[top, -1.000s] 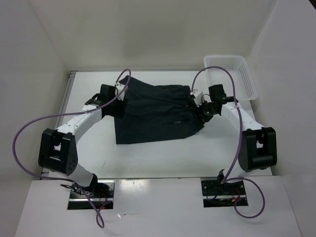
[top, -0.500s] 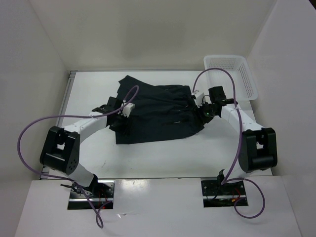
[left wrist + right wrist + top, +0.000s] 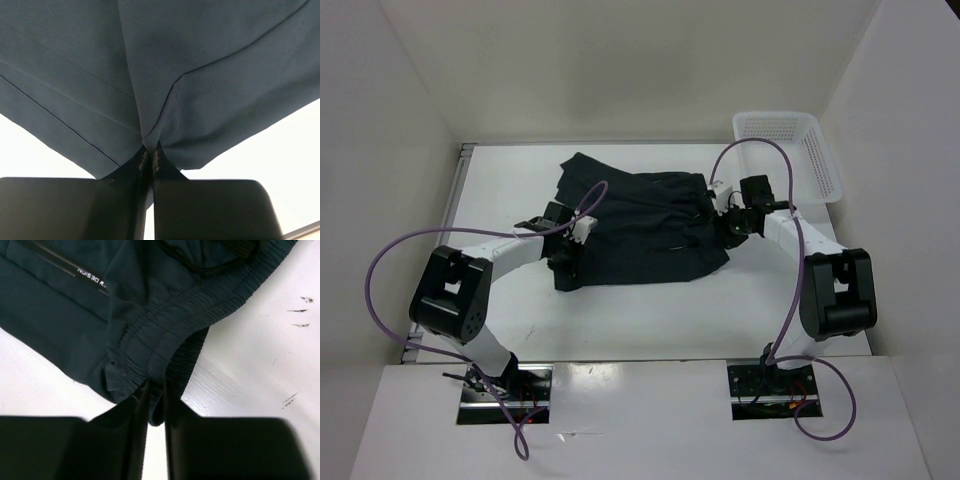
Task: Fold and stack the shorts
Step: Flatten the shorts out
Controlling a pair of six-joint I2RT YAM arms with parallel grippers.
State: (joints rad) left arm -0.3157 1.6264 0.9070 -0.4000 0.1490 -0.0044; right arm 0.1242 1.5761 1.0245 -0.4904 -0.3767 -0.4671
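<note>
The near leg creases at my left gripper's pinch, so it should open, take the near hem corner (image 3: 560, 287) and pull the leg flat.
The dark navy shorts (image 3: 640, 225) lie spread on the white table (image 3: 650, 310), waistband to the right and legs to the left. My left gripper (image 3: 564, 266) sits at their near-left corner. In the left wrist view its jaws (image 3: 150, 151) are shut on a pinch of the hem fabric (image 3: 200, 60). My right gripper (image 3: 731, 229) is at the shorts' right edge. In the right wrist view it (image 3: 156, 390) is shut on the ribbed elastic waistband (image 3: 200, 300). A small white logo strip (image 3: 92, 279) shows on the cloth.
A white mesh basket (image 3: 790, 150) stands at the back right corner of the table. White walls close in the table at the back and both sides. Purple cables loop off both arms above the shorts.
My left gripper came from the shorts' far-left edge to the near-left corner and closed on the hem. My right gripper closed on the waistband. The cloth's left edge has bunched a little.
</note>
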